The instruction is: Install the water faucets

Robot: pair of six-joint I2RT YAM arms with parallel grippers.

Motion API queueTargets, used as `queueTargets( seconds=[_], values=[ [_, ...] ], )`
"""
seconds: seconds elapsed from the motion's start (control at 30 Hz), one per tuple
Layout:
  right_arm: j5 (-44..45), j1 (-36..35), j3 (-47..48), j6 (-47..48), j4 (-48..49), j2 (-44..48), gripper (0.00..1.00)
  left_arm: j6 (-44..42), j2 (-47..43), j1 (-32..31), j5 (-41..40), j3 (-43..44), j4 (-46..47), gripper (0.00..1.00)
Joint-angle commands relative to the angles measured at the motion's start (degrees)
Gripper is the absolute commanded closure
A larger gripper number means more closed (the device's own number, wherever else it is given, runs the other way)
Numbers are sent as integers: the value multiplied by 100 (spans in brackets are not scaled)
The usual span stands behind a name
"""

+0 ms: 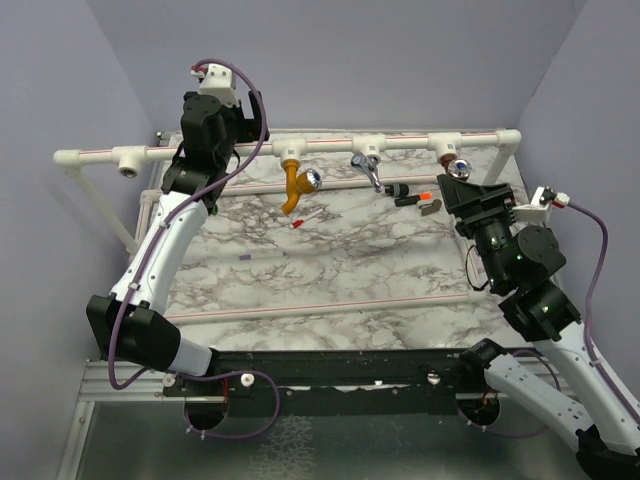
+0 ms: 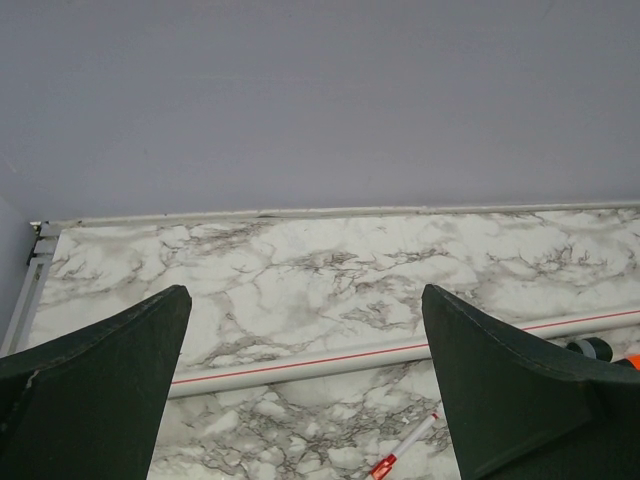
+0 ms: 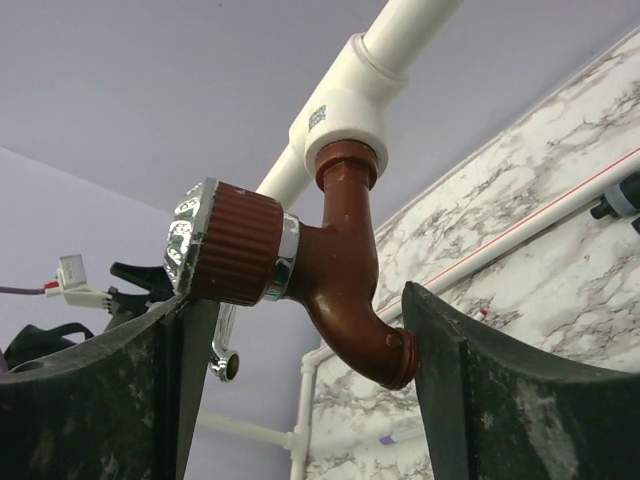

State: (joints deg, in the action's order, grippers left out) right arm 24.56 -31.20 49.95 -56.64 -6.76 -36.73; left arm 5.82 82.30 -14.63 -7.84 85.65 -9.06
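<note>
My right gripper slants across the dark brown faucet's knob and spout; it should back off, turn level, then take the knob from its front (image 3: 194, 238).
The dark brown faucet (image 3: 340, 250) hangs from a tee of the white pipe (image 3: 350, 100), spout down, at the pipe's right end (image 1: 455, 165). My right gripper (image 3: 297, 295) stands open around it. The left finger is below the chrome-faced knob (image 3: 225, 240) and the right finger is beside the spout tip. The mustard-orange faucet (image 1: 290, 185) and the silver-grey faucet (image 1: 368, 172) hang from tees further left. A small dark cylindrical piece (image 1: 398, 189) lies on the marble. My left gripper (image 2: 305, 292) is wide open and empty, raised by the pipe's left part (image 1: 245, 115).
An empty tee socket (image 1: 130, 165) sits at the pipe's left end. A black-and-orange piece (image 1: 422, 201) lies by the small dark cylindrical piece. A small white, red-tipped stick (image 2: 405, 450) rests on the marble. Low red-striped pipe rails (image 1: 300, 308) cross the table. Walls close in on three sides.
</note>
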Motion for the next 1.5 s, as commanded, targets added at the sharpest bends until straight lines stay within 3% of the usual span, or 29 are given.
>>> queueTargets(
  seconds=[0.0,0.27,0.57,0.93,1.3,1.47],
  values=[
    [410,40,549,269,225,201,19,0,304,4,193,-163,-595,1],
    [-321,44,971,1582,-54,34,18,8,304,4,212,-159,-597,1],
    [-1281,44,1088,3962,205,-162,18,2,286,4,195,-167,-597,1],
    [-985,44,1485,5843,-534,-359,18,-7,312,4,186,-170,-597,1],
    [-864,44,1597,6270,-1200,-893,22,-10,339,4,171,-156,-606,1],
    [-499,44,1395,6398,-995,-921,25,-18,361,4,160,-155,-606,1]
  ],
)
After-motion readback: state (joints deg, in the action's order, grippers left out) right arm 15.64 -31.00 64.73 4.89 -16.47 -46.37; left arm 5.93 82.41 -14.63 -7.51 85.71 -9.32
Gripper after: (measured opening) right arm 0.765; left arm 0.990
